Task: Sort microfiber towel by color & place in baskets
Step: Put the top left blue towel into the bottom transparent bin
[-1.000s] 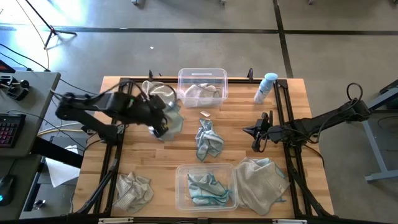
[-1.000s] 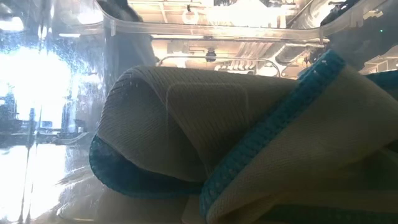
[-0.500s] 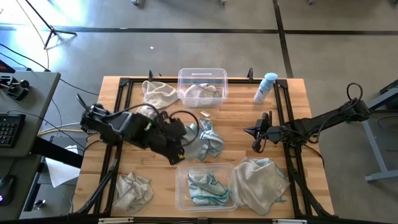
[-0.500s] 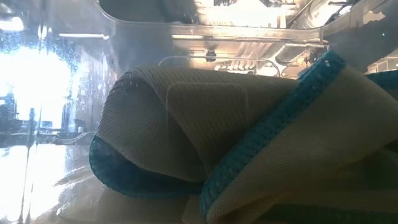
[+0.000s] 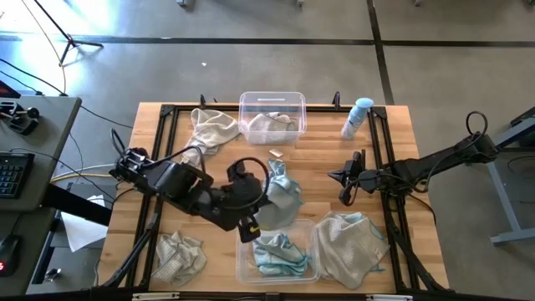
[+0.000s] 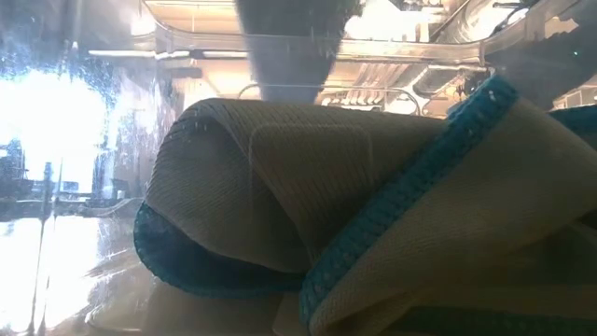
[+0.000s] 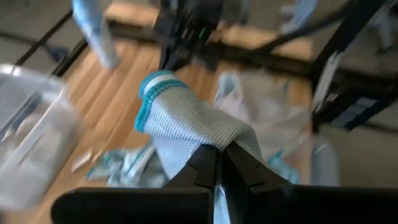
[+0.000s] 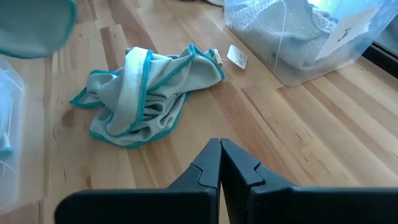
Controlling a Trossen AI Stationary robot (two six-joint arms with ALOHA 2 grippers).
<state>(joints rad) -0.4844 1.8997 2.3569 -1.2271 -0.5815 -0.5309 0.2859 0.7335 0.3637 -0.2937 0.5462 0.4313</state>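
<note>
Next, I release the light teal towel with my left gripper onto the teal towels inside the near clear basket (image 5: pixel 278 261). The held towel is now over the table's middle.
My left gripper (image 5: pixel 261 209) is over the middle of the table, just far of the near basket (image 5: pixel 244 266), and is shut on a light teal towel (image 5: pixel 284 205). That clear basket holds teal towels (image 5: pixel 276 251), which fill the low view (image 6: pixel 326 233). Another teal towel (image 8: pixel 143 93) lies crumpled on the wood mid-table. The far basket (image 5: pixel 294 100) holds a beige towel (image 5: pixel 269 125). My right gripper (image 5: pixel 344 186) hovers shut over the right half of the table (image 8: pixel 220 146). My left gripper pinches the teal towel between its two fingers at a bunched fold (image 7: pixel 208 140). The fingers point toward the table's right side. The towel sticks out past the fingertips, its teal-hemmed end (image 7: pixel 155 87) free in the air, lifted clear of the table.
Loose beige towels lie at the far left (image 5: pixel 213 127), the near left (image 5: pixel 180 257) and the near right (image 5: pixel 349 247). A blue-capped spray bottle (image 5: pixel 357 117) stands at the far right. A black frame (image 5: pixel 163 167) borders the table top.
My left gripper has carried the teal towel from the far-left part of the table toward the near edge and to the right, ending beside the near basket. It has stayed shut on the towel throughout. My right arm has kept still.
</note>
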